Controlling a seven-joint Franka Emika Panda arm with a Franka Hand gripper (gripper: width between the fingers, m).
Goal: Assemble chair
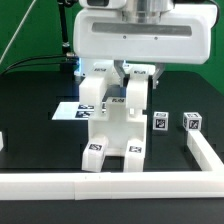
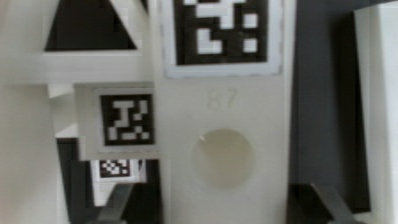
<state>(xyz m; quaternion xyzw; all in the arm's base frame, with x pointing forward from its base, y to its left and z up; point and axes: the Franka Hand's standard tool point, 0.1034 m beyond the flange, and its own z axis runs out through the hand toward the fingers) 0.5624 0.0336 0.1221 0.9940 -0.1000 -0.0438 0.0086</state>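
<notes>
The robot's gripper needs to lower the wide piece with two uprights onto both sides of the chair body (image 1: 133, 114); it is still raised, so it's too early to release it.
The chair (image 1: 113, 135) stands partly joined in the middle of the black table, made of white blocky pieces with small square tags. A wide piece (image 1: 135, 98) with two uprights is still held raised above both its sides in the exterior view. My gripper (image 1: 137, 76) comes down from above and is shut on one upright. In the wrist view the upright (image 2: 222, 120) fills the space between the jaws, showing a large tag (image 2: 222, 35) and an oval hollow (image 2: 222, 155). A dark fingertip (image 2: 125, 208) lies against each of its side edges, with my gripper (image 2: 222, 210) centred on it.
Two small white tagged blocks (image 1: 160, 122) (image 1: 191, 122) sit on the table to the exterior view's right of the chair. The marker board (image 1: 70, 110) lies flat behind the chair on the left. A low white border rail (image 1: 110, 185) runs along the front and up the right side.
</notes>
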